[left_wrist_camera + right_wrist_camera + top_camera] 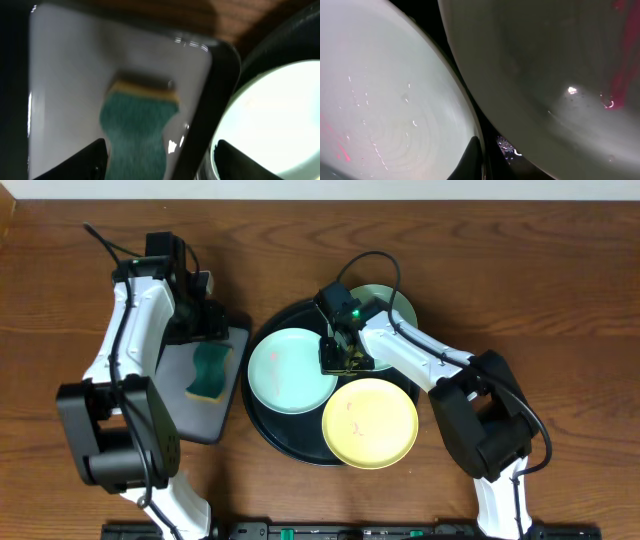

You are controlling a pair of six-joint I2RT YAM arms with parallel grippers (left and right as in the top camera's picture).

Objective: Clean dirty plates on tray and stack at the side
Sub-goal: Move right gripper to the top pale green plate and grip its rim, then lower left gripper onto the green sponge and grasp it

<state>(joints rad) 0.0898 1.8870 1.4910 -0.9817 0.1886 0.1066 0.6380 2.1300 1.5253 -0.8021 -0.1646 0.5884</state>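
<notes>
The green sponge's narrow middle (209, 371) (135, 145) in the small rectangular tray is next for my left gripper, which should go down to it and close there.
Three plates lie on the round black tray (262, 415): a mint-green plate (290, 372) at the left, a second mint-green plate (392, 302) at the back, partly under my right arm, and a yellow plate (372, 425) at the front. My right gripper (338, 360) is shut on the right rim of the left mint-green plate (380, 110). Both of its fingers (472, 160) show; one lies on each side of that rim. Beside it is a plate with a pink smear (550, 70). My left gripper (213, 332) hangs open over the green sponge (137, 130), its fingertips (95, 160) spread wide.
The sponge (209, 371) lies in a small rectangular black tray with a grey inside (200, 418), left of the round tray. That tray's dark rim (210, 100) and the bright plate (270, 115) sit close to my left gripper. Brown wood tabletop (560, 300) surrounds both trays.
</notes>
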